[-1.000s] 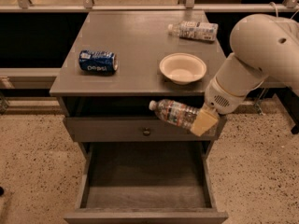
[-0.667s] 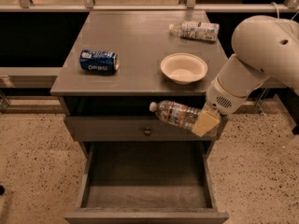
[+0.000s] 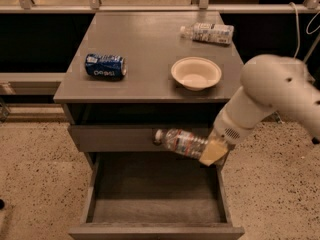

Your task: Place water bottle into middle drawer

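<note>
The robot's gripper will release the water bottle at the centre of the middle drawer's bare grey plank bottom (image 3: 160, 192).
My gripper (image 3: 210, 151) is shut on the water bottle (image 3: 181, 142), a small clear ribbed bottle. It holds the bottle on its side, cap pointing left, in front of the shallow drawer front. The bottle hangs above the back right part of the middle drawer (image 3: 155, 211), which is pulled out wide open with a bare grey plank floor. My white arm (image 3: 270, 94) reaches in from the right.
On the grey cabinet top (image 3: 145, 49) lie a blue soda can (image 3: 105, 66) at the left, a cream bowl (image 3: 196, 73) in the middle right, and a bottle with a white-and-blue label (image 3: 207, 32) at the back right. Speckled floor lies on both sides.
The gripper and the water bottle have moved down a little, closer to the open drawer. The things on the cabinet top have not moved.
</note>
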### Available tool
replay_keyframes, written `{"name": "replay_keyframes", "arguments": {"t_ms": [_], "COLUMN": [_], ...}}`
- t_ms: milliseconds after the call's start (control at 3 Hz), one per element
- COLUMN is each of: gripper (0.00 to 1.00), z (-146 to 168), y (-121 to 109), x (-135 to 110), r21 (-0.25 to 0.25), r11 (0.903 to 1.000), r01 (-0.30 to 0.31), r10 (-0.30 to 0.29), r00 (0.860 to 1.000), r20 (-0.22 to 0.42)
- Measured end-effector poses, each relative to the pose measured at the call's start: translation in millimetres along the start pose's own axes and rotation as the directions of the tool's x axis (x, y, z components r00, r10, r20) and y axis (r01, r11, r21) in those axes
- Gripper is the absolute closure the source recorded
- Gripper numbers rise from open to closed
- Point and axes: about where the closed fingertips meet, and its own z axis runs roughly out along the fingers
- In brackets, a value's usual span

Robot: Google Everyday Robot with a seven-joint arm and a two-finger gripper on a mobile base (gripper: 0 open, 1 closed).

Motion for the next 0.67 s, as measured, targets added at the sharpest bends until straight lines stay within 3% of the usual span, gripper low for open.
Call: {"name": "replay_keyframes", "arguments": {"t_ms": [333, 667], "gripper": [1.0, 1.0], "z": [87.9, 107.1], "y": [-16.4, -13.8], "x": [1.9, 11.7], "r21": [0.033, 0.007], "r11": [0.996, 0.9958], "r01": [0.083, 0.092], "r10": [-0.082, -0.091], "r00": [0.996, 0.993], "r20": [-0.033, -0.079]}}
